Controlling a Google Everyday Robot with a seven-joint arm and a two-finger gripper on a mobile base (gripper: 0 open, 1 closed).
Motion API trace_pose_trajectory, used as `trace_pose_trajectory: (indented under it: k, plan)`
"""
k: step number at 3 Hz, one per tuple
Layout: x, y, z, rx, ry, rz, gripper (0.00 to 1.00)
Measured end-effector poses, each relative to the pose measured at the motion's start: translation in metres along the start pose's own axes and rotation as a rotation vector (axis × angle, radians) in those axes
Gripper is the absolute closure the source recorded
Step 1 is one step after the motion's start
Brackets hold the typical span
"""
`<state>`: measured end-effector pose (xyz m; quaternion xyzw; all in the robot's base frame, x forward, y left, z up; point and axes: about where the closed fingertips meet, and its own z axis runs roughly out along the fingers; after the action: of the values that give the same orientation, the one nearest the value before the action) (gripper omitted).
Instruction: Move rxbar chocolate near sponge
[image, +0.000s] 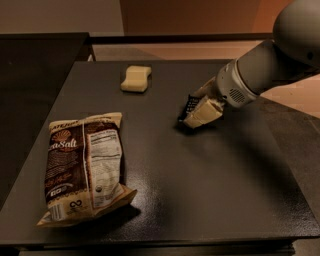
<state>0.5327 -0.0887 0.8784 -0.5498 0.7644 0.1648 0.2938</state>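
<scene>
The rxbar chocolate, now held just above the table, will be released by my gripper on the table (157, 93) next to the sponge, on the side that faces my arm.
The rxbar chocolate (190, 105) is a small black wrapper with white text, held between my cream-coloured fingers just above the dark table (210, 175), right of centre. My gripper (198, 107) is shut on it, reaching in from the upper right. The sponge (136, 78) is a pale yellow block lying on the table toward the back, up and to the left of the bar, well apart from it.
A large brown-and-cream chip bag (84, 165) lies flat at the front left of the table. A dark counter (35, 55) adjoins the table's left side. The table's right edge runs beneath my arm (260, 70).
</scene>
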Motion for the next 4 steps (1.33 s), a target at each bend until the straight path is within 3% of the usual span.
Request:
trace_pose_trajectory:
  k: [2,4]
  plan:
    - [-0.055,-0.047,0.042,0.044,-0.016,0.037,1.00]
    - [-0.071,-0.071,0.069,0.060,0.013,0.062,1.00]
